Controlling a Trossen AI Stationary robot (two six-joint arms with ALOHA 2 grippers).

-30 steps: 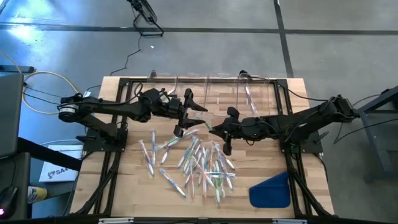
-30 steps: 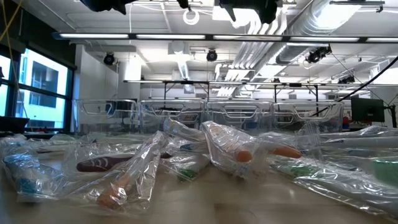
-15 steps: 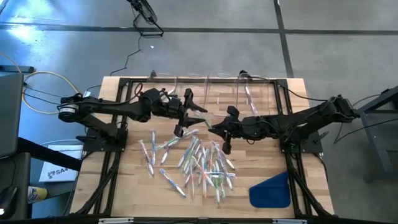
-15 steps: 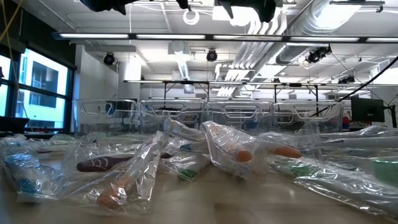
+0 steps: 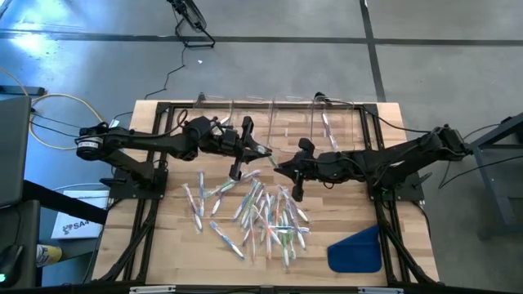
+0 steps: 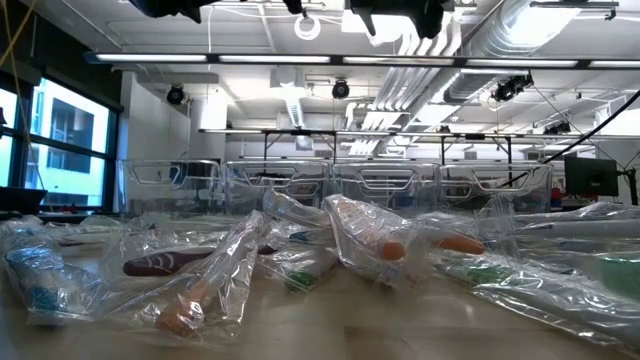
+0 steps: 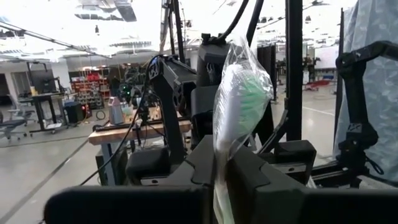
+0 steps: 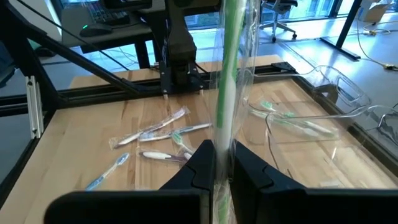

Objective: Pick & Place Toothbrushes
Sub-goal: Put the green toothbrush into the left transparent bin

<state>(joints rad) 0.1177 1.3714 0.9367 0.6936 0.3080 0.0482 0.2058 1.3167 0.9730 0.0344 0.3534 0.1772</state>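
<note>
My left gripper needs to release the green toothbrush into the end clear bin point(image 5: 214, 134) that sits behind its own arm, along the far edge of the table. The toothbrush now hangs above the table's middle.
One toothbrush point(image 5: 269, 159), green with green bristles in a clear wrapper, hangs between my two grippers above the middle of the table. My left gripper point(image 5: 256, 152) is shut on its head end and my right gripper point(image 5: 283, 168) is shut on its handle end. A pile of several wrapped toothbrushes point(image 5: 261, 214) lies loose on the wooden table below and toward the near edge. The same toothbrush pile point(image 6: 300, 265) fills the foreground of the low view. My left gripper pinches the wrapper just below the green bristle head point(image 7: 221, 163) between its two fingers. The fingers come about level from the table's left. The head point(image 7: 241, 93) stands out past the fingertips, clear of the table. My right gripper pinches the wrapped green handle point(image 8: 221, 140) between its two fingers. It comes from the table's right, slanting slightly down. The handle runs on past the fingertips toward the left gripper, lifted clear of the table.
Clear plastic bins point(image 5: 278, 114) stand along the far edge, with toothbrushes in the right-hand one point(image 5: 328, 129). A blue flat piece point(image 5: 357, 249) lies at the near right corner. Black frame rails point(image 5: 145, 212) run along both sides of the table.
My left gripper has shut on the head end of the toothbrush that my right gripper holds up. Neither arm has shifted and the toothbrush stays where it was.
</note>
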